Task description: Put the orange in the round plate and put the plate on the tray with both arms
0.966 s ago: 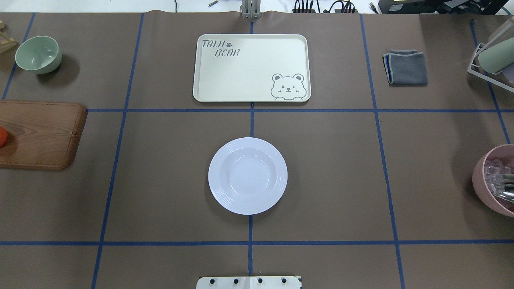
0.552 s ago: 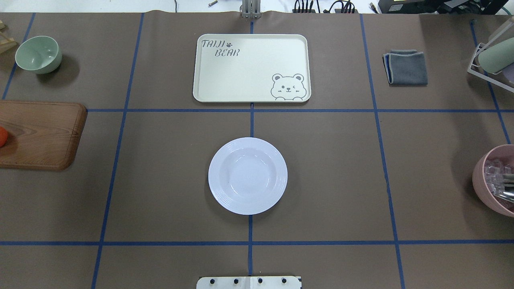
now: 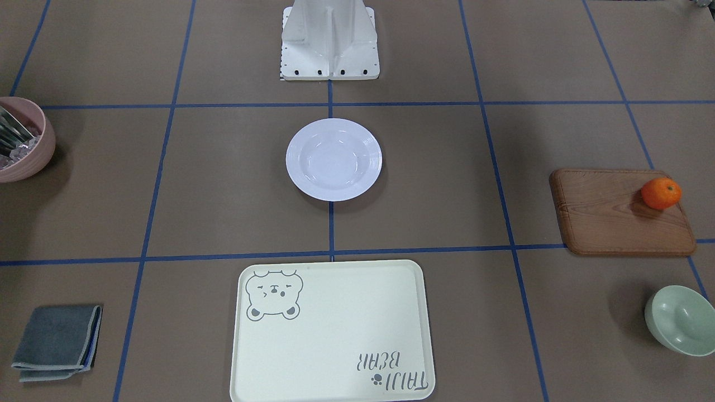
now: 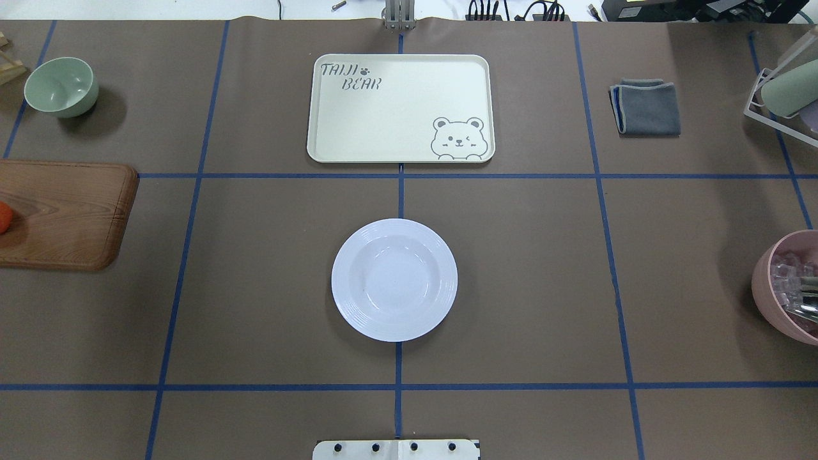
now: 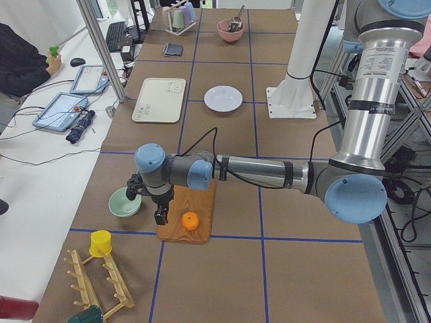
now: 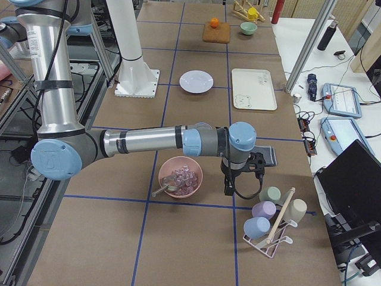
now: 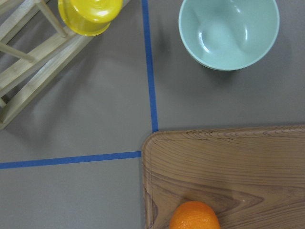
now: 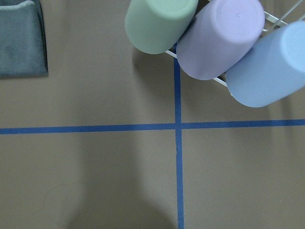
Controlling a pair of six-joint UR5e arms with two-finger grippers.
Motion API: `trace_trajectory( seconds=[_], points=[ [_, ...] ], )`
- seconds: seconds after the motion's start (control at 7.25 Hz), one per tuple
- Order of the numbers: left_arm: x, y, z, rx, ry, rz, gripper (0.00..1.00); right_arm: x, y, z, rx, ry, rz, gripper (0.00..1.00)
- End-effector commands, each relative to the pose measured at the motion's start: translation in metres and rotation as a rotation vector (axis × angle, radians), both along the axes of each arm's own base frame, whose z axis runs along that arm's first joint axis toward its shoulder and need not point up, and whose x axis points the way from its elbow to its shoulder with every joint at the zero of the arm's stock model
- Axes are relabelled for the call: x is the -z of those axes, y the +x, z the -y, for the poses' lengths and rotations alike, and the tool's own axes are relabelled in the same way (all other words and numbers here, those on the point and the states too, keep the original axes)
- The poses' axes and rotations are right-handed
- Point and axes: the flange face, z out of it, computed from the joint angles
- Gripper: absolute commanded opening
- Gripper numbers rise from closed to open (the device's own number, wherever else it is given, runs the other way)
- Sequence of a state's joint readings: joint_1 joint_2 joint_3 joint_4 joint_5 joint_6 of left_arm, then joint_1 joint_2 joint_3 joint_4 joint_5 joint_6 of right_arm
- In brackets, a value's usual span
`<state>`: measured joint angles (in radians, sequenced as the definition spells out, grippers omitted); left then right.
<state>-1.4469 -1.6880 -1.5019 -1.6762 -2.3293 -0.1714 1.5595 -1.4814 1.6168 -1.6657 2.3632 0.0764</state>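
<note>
The robot's left gripper should next go down to the middle of the orange [image 3: 661, 192] [image 7: 194, 219] on the brown wooden board and close around its opposite sides.
The orange [image 3: 661, 192] [image 7: 194, 217] lies on a brown wooden board [image 3: 609, 218] at the robot's left end of the table. The white round plate [image 4: 394, 279] [image 3: 333, 159] sits empty at the table's centre. The empty cream tray [image 4: 401, 107] [image 3: 332, 332] lies just beyond it. In the exterior left view my left gripper [image 5: 160, 215] hangs over the board's edge beside the orange [image 5: 190, 220]; I cannot tell if it is open. My right gripper [image 6: 228, 190] hangs between a pink bowl [image 6: 180, 177] and a cup rack; its state is unclear too.
A pale-green bowl [image 4: 61, 86] and a wooden rack with a yellow cup [image 7: 90, 14] stand near the board. A folded grey cloth [image 4: 647, 107] lies at the far right. Pastel cups [image 8: 219, 33] rest on a white wire rack [image 6: 271, 235].
</note>
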Motion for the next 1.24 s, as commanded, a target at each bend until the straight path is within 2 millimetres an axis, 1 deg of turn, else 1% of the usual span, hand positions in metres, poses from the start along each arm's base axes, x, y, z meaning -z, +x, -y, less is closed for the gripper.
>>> trace_trajectory(
  seconds=[0.0, 0.14, 0.28, 0.41, 0.55, 0.69, 0.83, 0.97, 1.1],
  points=[
    [-0.027, 0.041, -0.035, 0.096, -0.021, -0.032, 0.98, -0.011, 0.0, -0.004, 0.001, -0.019, -0.004, 1.0],
    [-0.035, 0.061, -0.037, 0.101, -0.024, -0.044, 0.98, -0.01, 0.0, -0.004, 0.001, -0.018, -0.003, 1.0],
    [-0.042, 0.068, -0.038, 0.09, -0.027, -0.044, 0.98, -0.011, -0.001, -0.003, 0.001, -0.02, -0.003, 1.0],
    [-0.042, 0.077, -0.039, 0.074, -0.027, -0.044, 0.98, -0.011, -0.001, -0.003, 0.002, -0.019, -0.004, 1.0],
    [-0.045, 0.09, -0.04, 0.048, -0.031, -0.041, 0.98, -0.009, -0.001, -0.001, 0.001, -0.016, -0.006, 1.0],
    [-0.052, 0.098, -0.041, 0.036, -0.031, -0.016, 0.98, -0.009, -0.002, -0.001, 0.002, -0.018, -0.004, 1.0],
    [-0.059, 0.103, -0.041, 0.031, -0.022, 0.018, 0.98, -0.009, -0.002, -0.001, 0.002, -0.02, -0.001, 1.0],
    [-0.064, 0.103, -0.041, 0.031, -0.027, 0.025, 0.98, -0.008, -0.002, -0.001, 0.001, -0.021, 0.002, 1.0],
    [-0.064, 0.103, -0.041, 0.029, -0.027, 0.025, 0.98, -0.009, -0.002, -0.001, 0.001, -0.024, 0.002, 1.0]
  ],
)
